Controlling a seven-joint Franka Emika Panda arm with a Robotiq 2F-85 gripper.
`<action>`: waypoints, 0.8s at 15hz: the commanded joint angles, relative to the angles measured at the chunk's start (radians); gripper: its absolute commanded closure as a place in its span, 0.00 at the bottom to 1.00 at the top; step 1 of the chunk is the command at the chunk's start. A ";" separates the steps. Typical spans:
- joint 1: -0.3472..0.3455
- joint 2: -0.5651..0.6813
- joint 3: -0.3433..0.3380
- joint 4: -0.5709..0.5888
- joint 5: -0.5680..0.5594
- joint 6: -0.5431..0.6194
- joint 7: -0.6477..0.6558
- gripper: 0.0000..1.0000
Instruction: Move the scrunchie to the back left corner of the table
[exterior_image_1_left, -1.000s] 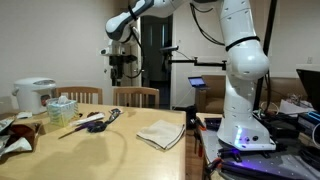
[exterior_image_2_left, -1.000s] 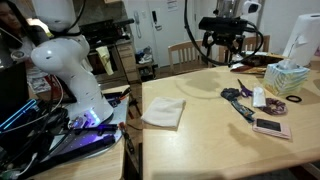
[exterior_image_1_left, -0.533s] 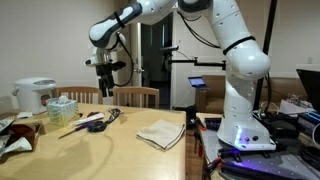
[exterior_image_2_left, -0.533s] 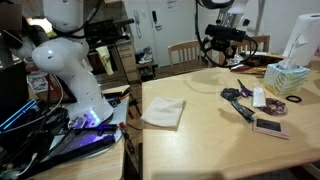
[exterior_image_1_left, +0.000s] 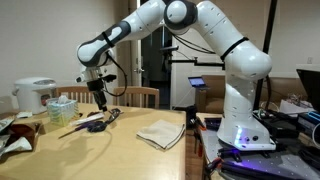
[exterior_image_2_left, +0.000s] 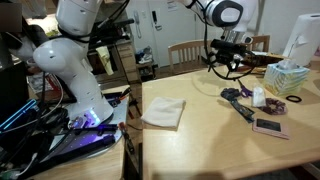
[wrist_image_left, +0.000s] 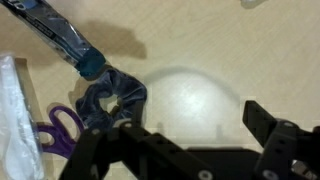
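Observation:
Next, I close my gripper on the scrunchie's side (exterior_image_1_left: 99, 127) (wrist_image_left: 134, 100) farthest from the purple-handled scissors, so that I take hold of the bunched ring there.
The scrunchie (wrist_image_left: 112, 100) is a dark navy bunched ring lying on the tan table (wrist_image_left: 200, 60). In the wrist view it sits up and to the left of my gripper (wrist_image_left: 185, 132). The jaws are open and empty, with bare tabletop between the two black fingers. In both exterior views the gripper (exterior_image_1_left: 100, 93) (exterior_image_2_left: 228, 66) hangs a little above the table, over the scrunchie (exterior_image_1_left: 96, 125) (exterior_image_2_left: 233, 95), without touching it.
Purple-handled scissors (wrist_image_left: 58, 128) and a blue-wrapped item (wrist_image_left: 60, 38) lie against the scrunchie. A white plastic-wrapped package (exterior_image_1_left: 73, 128) lies nearby. The beige folded cloth (exterior_image_1_left: 160, 133) (exterior_image_2_left: 165, 112) is near the table edge. A tissue box (exterior_image_2_left: 288, 78), a rice cooker (exterior_image_1_left: 35, 95) and a chair (exterior_image_1_left: 135, 96) are around.
The arm has swung across and come down from high above the table to just over the scrunchie. The jaws stay open. Nothing on the table has moved.

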 joint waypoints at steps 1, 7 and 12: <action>-0.018 0.082 0.038 0.097 0.017 0.013 0.098 0.00; -0.032 0.168 0.062 0.131 0.061 0.112 0.239 0.00; -0.012 0.192 0.021 0.108 0.000 0.227 0.392 0.00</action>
